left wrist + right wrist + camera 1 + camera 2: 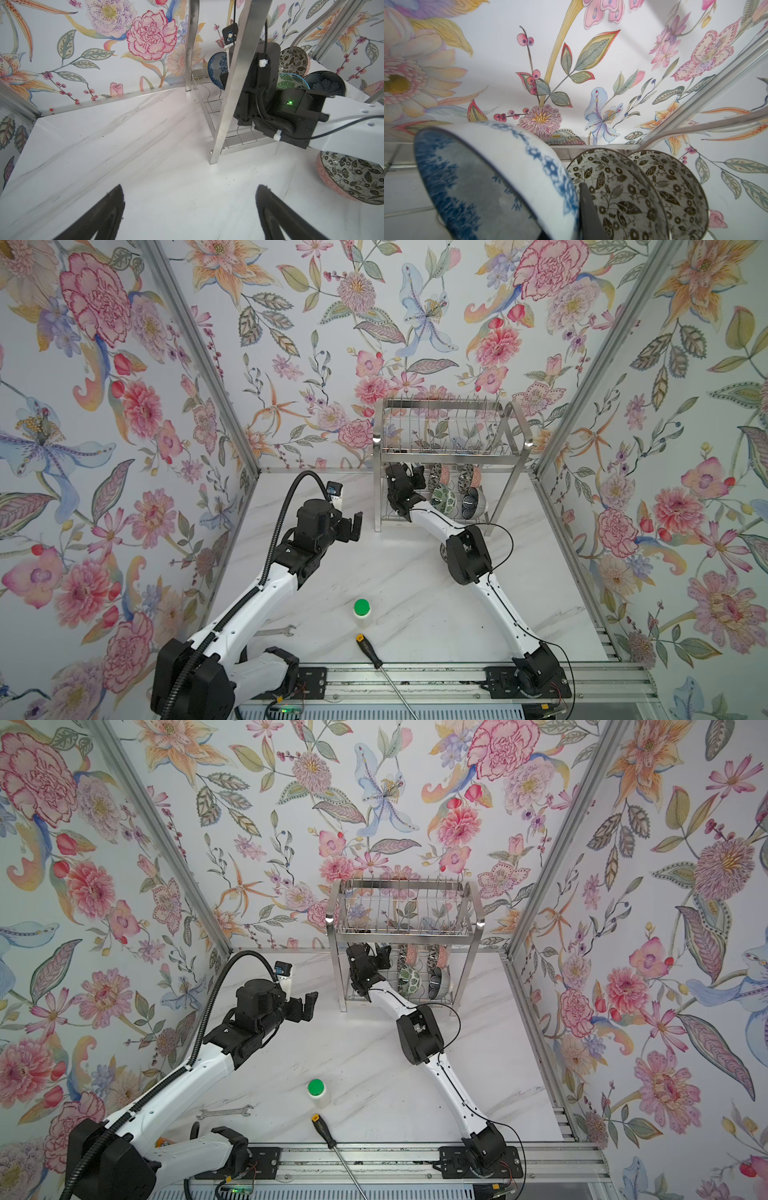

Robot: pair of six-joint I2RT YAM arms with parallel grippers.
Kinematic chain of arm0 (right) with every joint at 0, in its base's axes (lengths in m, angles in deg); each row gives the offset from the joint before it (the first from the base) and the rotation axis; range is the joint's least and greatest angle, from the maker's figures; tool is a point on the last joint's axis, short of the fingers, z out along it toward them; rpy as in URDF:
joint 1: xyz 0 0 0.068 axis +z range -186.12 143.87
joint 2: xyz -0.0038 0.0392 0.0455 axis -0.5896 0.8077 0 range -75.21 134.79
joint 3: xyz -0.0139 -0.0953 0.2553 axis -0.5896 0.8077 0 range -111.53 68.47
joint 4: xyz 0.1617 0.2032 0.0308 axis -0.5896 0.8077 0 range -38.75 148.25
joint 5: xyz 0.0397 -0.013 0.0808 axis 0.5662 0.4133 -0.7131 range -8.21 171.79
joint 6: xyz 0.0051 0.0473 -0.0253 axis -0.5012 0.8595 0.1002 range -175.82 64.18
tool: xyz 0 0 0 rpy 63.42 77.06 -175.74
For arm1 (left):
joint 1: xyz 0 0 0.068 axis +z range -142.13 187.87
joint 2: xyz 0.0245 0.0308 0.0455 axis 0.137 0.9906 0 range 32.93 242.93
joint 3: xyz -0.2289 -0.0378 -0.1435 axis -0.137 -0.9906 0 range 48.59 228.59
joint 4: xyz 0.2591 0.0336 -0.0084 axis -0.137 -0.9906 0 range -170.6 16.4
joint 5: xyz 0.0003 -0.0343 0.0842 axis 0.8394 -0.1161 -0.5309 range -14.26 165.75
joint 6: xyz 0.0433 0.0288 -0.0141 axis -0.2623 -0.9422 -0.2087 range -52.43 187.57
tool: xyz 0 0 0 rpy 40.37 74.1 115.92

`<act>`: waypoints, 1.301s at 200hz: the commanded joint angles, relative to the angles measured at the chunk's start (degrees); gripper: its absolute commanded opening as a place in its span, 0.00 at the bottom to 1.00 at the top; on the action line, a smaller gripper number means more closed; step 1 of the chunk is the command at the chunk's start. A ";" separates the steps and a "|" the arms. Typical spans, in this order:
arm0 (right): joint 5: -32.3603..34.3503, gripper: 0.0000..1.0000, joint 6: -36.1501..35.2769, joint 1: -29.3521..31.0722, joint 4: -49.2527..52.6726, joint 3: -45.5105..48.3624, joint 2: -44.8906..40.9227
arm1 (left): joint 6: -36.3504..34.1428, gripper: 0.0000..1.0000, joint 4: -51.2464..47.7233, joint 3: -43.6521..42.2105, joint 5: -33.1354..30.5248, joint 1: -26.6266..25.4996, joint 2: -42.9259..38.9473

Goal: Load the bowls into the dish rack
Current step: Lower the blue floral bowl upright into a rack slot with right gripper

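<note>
Next, my right gripper lets go of the blue floral bowl on the lower shelf [409,473] [510,182], next to the black-and-white floral bowls.
The dish rack [444,456] [399,934] stands at the back of the marble table. On its lower shelf stand two black-and-white floral bowls [614,187] [675,182], a green leaf bowl [442,497] [291,81] and a dark navy bowl [473,502] [324,83]. My right gripper [409,472] [372,952] reaches into that lower tier, shut on the wall of a blue floral bowl [500,166] [217,66]; one finger [586,209] shows outside its rim. Another black-and-white bowl [357,180] sits on the table under the right arm. My left gripper [354,526] [189,187] hangs open and empty left of the rack.
A green-capped white bottle [361,610], a black-handled screwdriver [370,651] and a wrench [276,630] lie near the table's front edge. Flowered walls enclose the table on three sides. The rack's flat metal leg [226,104] stands close ahead of the left gripper.
</note>
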 commanded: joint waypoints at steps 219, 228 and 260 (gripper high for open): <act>-8.94 0.20 -0.77 4.37 -7.24 11.25 -9.85 | 0.94 0.99 0.93 -2.61 0.45 1.20 -2.12; -8.94 0.20 -0.77 4.47 -7.41 11.51 -10.14 | 0.94 0.99 0.99 -2.62 0.45 1.20 -2.20; -9.28 0.22 -0.66 4.57 -7.20 11.97 -10.78 | 0.94 0.99 1.02 -2.72 0.45 1.17 -2.45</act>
